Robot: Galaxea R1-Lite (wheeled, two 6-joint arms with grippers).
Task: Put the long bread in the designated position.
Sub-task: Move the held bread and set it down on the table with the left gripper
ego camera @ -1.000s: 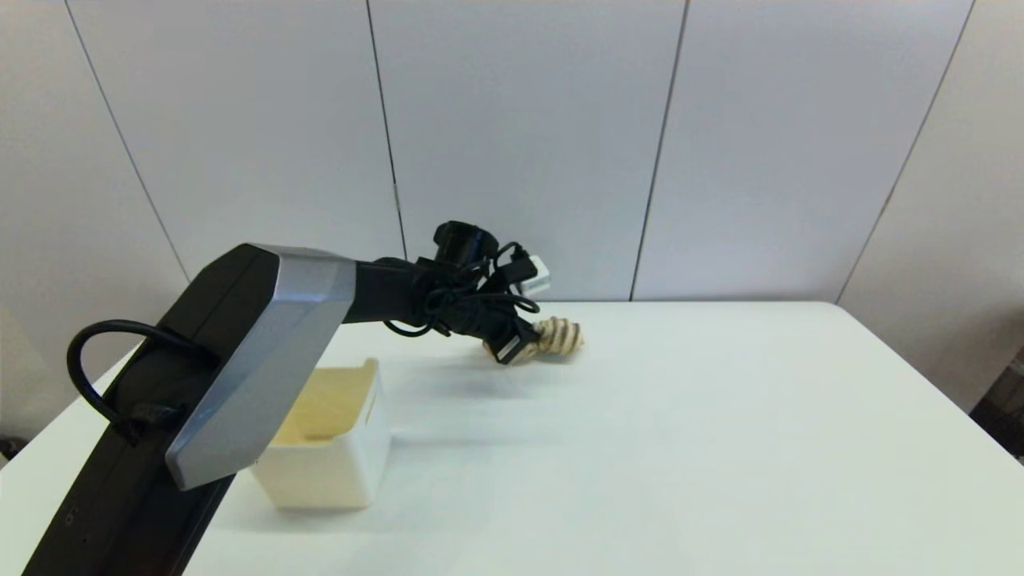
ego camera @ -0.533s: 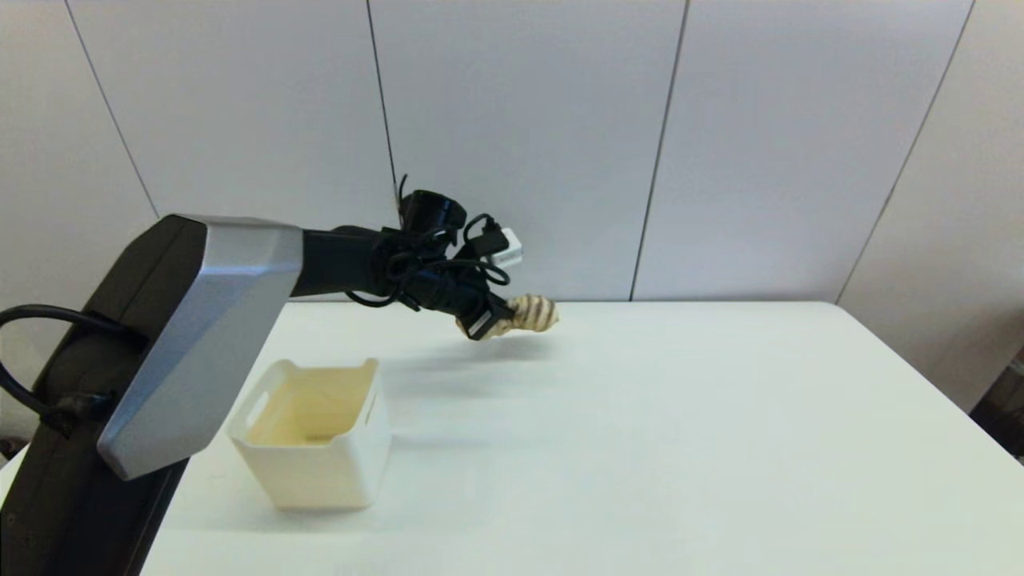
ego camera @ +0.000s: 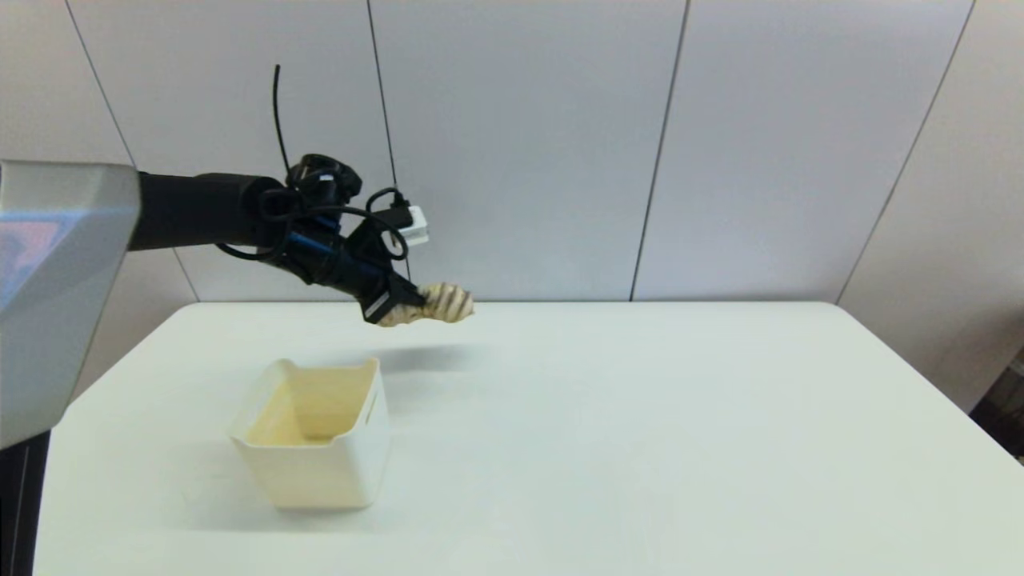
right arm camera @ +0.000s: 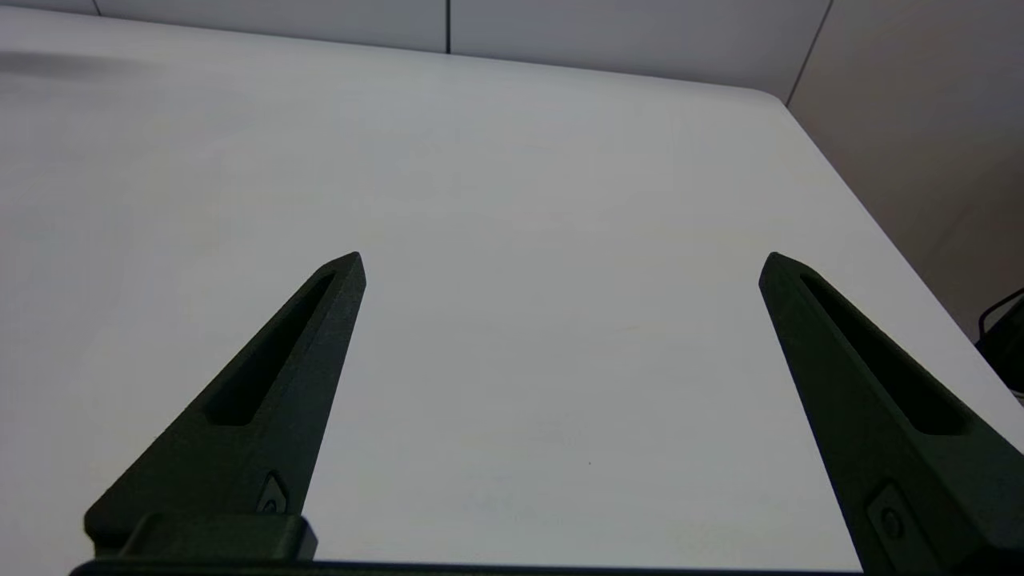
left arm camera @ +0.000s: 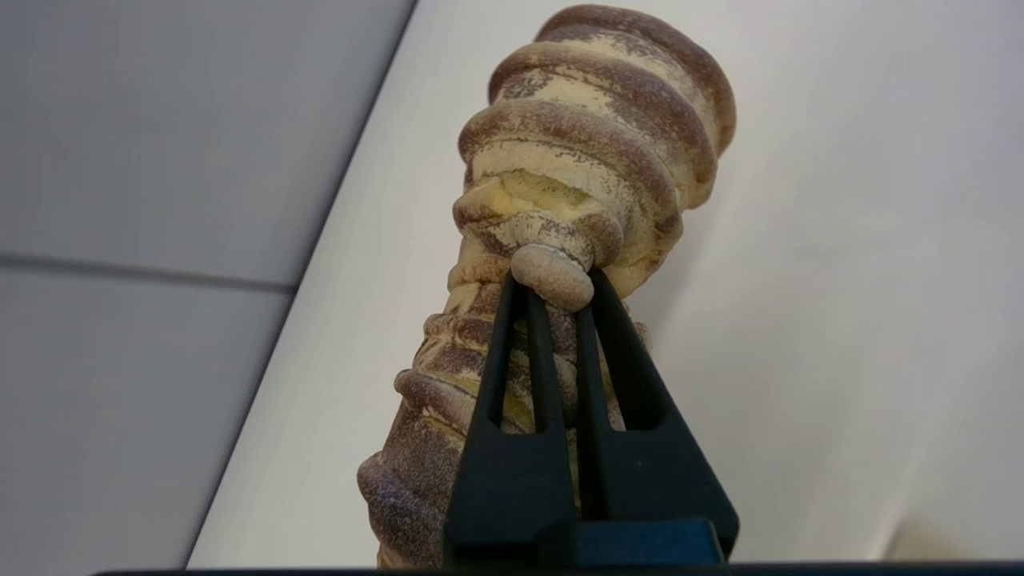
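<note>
I should use my left gripper to set the long bread down and let go of it on the table [ego camera: 377,380] close behind the far side of the cream bin.
The long bread [ego camera: 436,304], a tan loaf with dark brown ridges, hangs in the air above the table's far left part. My left gripper [ego camera: 400,302] is shut on it, pinching a ridge of the loaf [left arm camera: 576,160] between the narrowly parted fingertips [left arm camera: 552,284]. The cream bin [ego camera: 314,432] stands on the table nearer to me and a little to the left of the held bread, its inside bare. My right gripper [right arm camera: 560,264] is out of the head view; its own camera shows it open over bare table.
The white table [ego camera: 640,416] ends at a panelled wall behind and has a rounded far right corner [right arm camera: 768,96]. My left arm's big silver and black link [ego camera: 48,280] fills the left edge of the head view.
My left arm has lifted the bread off the table and carried it up and to the left, from the far middle toward the space behind the bin.
</note>
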